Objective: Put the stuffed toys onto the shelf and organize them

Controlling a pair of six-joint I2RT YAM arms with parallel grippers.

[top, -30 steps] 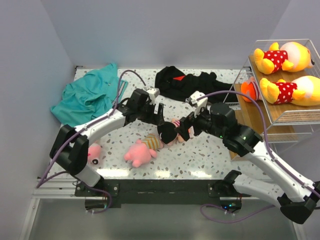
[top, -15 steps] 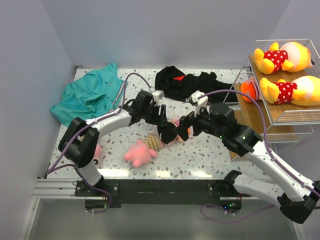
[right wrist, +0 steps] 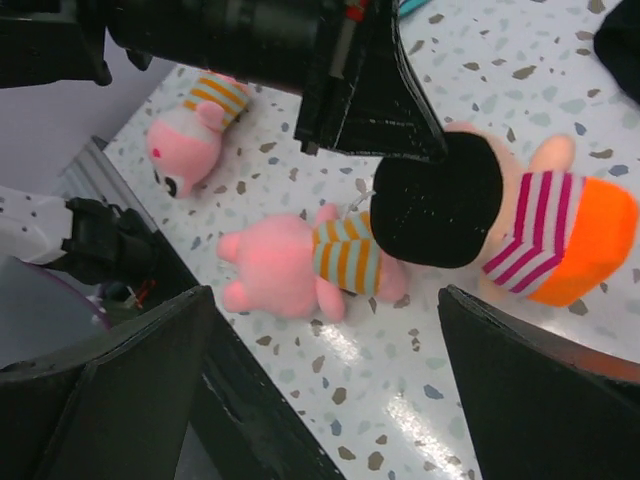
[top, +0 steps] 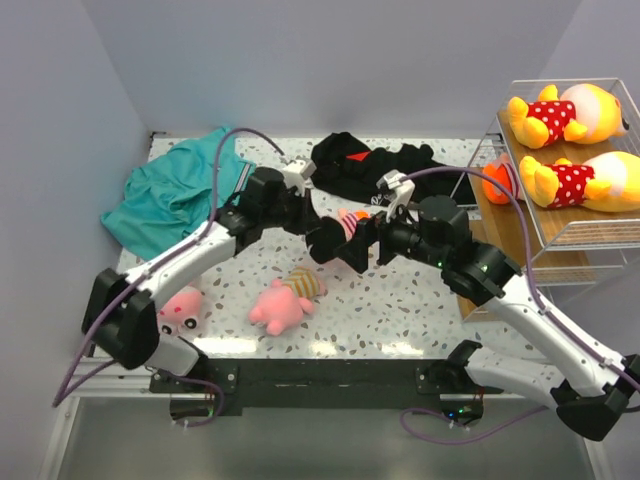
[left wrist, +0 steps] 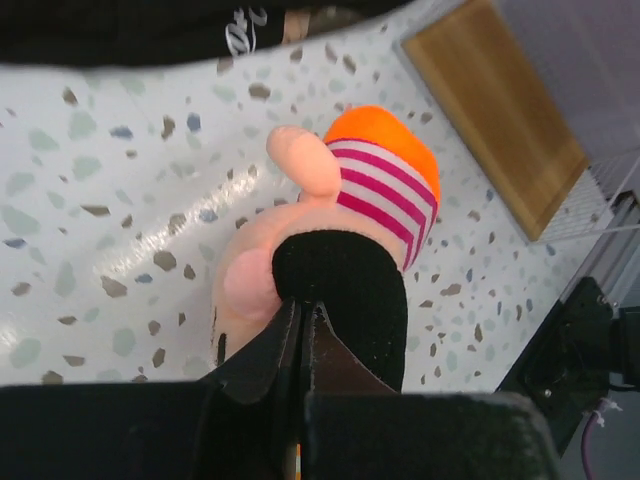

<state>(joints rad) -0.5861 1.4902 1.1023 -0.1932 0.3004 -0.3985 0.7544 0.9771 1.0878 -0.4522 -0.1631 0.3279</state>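
Observation:
Next, my right gripper will go to the orange bottom (top: pixel 362 214) (right wrist: pixel 595 240) of the black-haired doll and close there, because my left gripper holds its hair.
A black-haired doll (top: pixel 347 222) in a pink striped top and orange bottom hangs just above the table's middle. My left gripper (top: pixel 320 238) is shut on its black hair (left wrist: pixel 345 290); in the left wrist view the jaws meet at the hair's edge. My right gripper (top: pixel 362 250) stands open right beside the doll, apart from it, and the doll (right wrist: pixel 520 215) shows beyond its spread fingers. A pink pig (top: pixel 283 300) in a striped top lies nearer the front, another pig (top: pixel 178 308) at front left. Two yellow bears (top: pixel 565 115) lie on the shelf (top: pixel 560 240) at right.
A teal shirt (top: pixel 175 190) lies crumpled at the back left. A black garment (top: pixel 375 165) with a red mark lies at the back middle. An orange toy part (top: pixel 497 178) shows on the shelf's lower wooden board (left wrist: pixel 495 100).
My left gripper has shut on the doll's hair and carried it up and back, away from the striped pig. My right gripper followed slightly backward, staying open.

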